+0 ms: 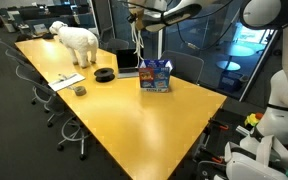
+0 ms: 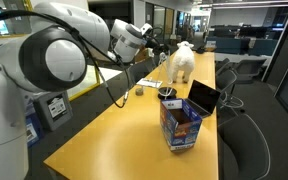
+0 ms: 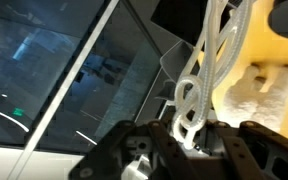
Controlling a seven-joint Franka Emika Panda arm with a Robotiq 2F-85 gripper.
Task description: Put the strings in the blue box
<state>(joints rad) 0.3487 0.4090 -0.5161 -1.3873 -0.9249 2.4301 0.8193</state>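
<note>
The robot's gripper will release the strings into the open top of the blue box [image 1: 155, 66] next to the laptop.
My gripper [image 3: 189, 138] is shut on the strings [image 3: 206, 60], a white cord in loops that hangs from between the fingers. In an exterior view the gripper [image 1: 136, 13] is high above the table and the strings [image 1: 137, 40] dangle over the laptop area, left of the blue box [image 1: 156, 75]. The blue box stands upright on the yellow table, apart from the cord. It also shows in an exterior view [image 2: 181, 125], with the gripper [image 2: 145, 36] up and far behind it. The cord shows there too, hanging from the gripper.
A dark open laptop [image 1: 129, 62] stands just behind the box, and shows too in an exterior view [image 2: 203, 98]. A white toy sheep [image 1: 78, 42], a black round object [image 1: 105, 74] and papers [image 1: 67, 79] lie on the yellow table [image 1: 134, 125]. Office chairs line the edges.
</note>
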